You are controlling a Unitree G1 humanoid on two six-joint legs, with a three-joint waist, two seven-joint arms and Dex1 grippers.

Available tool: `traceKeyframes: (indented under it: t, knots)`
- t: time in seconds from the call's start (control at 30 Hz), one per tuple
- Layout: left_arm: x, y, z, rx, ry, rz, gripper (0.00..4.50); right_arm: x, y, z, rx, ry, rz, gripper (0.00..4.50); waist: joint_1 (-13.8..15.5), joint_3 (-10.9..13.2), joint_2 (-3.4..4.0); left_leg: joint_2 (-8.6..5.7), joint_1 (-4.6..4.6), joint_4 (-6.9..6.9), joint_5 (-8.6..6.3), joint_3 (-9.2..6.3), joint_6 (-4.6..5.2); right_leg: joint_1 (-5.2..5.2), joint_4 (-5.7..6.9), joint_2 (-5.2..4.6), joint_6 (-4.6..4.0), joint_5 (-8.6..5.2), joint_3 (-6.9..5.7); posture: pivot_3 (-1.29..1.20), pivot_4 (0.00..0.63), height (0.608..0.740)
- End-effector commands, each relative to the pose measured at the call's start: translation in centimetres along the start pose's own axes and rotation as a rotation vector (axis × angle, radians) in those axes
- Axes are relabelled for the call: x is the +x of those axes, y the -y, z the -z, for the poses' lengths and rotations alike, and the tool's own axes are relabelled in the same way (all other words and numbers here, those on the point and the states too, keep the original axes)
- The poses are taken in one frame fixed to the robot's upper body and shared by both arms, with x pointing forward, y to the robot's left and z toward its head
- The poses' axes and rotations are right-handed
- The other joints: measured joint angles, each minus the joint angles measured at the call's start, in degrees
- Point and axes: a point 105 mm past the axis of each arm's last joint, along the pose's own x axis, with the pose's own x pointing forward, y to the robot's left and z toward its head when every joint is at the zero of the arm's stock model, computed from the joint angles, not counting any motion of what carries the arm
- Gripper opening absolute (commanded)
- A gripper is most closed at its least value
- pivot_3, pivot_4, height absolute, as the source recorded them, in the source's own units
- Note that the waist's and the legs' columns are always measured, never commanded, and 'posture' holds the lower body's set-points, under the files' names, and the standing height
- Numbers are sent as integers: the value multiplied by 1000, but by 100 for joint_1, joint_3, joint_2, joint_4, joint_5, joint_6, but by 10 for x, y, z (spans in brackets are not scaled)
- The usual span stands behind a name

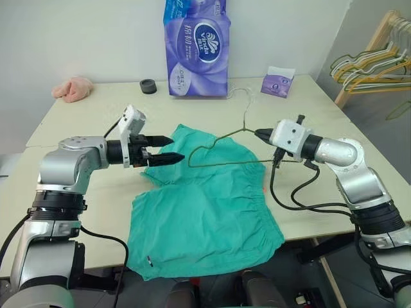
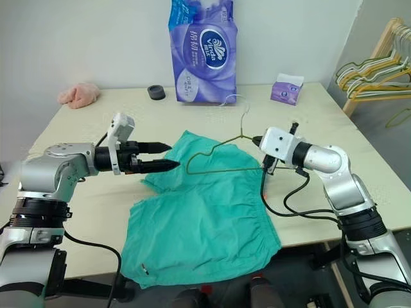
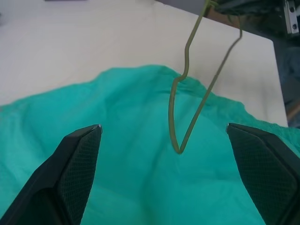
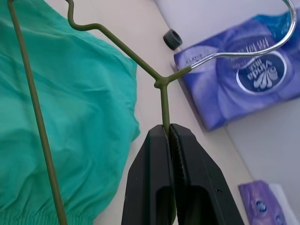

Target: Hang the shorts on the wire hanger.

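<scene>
Next, I release the wire hanger, now held in the air above the shorts, with my right gripper over the upper middle of the shorts (image 1: 226,164), leaving it with my left gripper.
The teal-green shorts (image 1: 205,205) lie spread flat on the table (image 1: 83,122), their lower hem hanging over its front edge. My right gripper (image 4: 168,127) is shut on the olive-green wire hanger (image 4: 164,101) just below the neck, where the silver hook begins. It holds the hanger in the air over the upper part of the shorts, with the hook towards the back of the table. My left gripper (image 1: 177,147) is open above the shorts' left side. It points at the hanger's near corner (image 3: 177,149), which hangs just beyond the tips of its wide-apart fingers without touching them.
A purple toilet-paper pack (image 1: 196,48) stands at the back centre of the table. Near it are a black ring (image 1: 148,86), a pink cloth lump (image 1: 72,88) and a small purple tissue packet (image 1: 277,82). A wooden rack with several hangers (image 1: 376,61) stands beyond the right edge.
</scene>
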Motion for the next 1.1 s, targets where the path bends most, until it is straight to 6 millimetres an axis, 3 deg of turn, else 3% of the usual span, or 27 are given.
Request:
traceKeyframes:
  t: [0.03,0.13,0.3,0.43,0.8,0.83,1.03,1.1]
  knots:
    - [-1,12,3,46,-55,51,4485,2,10,-28,-123,87,13,0,-6,0,0,0,0,0,0,-1,0,0,0,0,0,0,0,-147,85,740]
    - [1,13,13,72,-94,53,4485,4,10,-38,-157,125,6,0,-12,0,1,0,1,0,0,-4,0,0,1,0,-2,-1,-2,-146,88,740]
    - [7,10,11,84,-67,34,4485,6,4,-51,-167,178,-19,0,29,1,1,1,3,1,0,5,0,-1,1,0,-3,-2,7,-149,89,740]
    - [8,10,14,103,-80,38,3632,8,-1,-56,-163,195,-37,0,36,1,1,2,4,1,0,10,0,-3,1,0,-3,-2,12,-152,90,740]
    - [5,27,26,84,-129,130,204,10,-3,-62,-159,221,-40,0,36,1,1,4,5,1,-1,14,0,-7,7,0,-4,-2,16,-148,88,740]
    - [5,28,27,82,-130,129,28,11,-4,-63,-158,222,-44,0,37,1,1,4,5,1,-1,15,0,-7,7,0,-4,-2,16,-147,88,740]
    - [3,27,28,70,-127,112,28,5,-25,-61,-123,231,-151,0,39,1,1,4,5,1,-1,14,0,-8,8,0,-5,-2,15,-148,88,740]
    - [0,23,27,75,-126,84,0,3,-28,-59,-118,226,-155,517,41,1,1,4,5,1,-1,14,0,-7,8,0,-5,-2,15,-151,89,740]
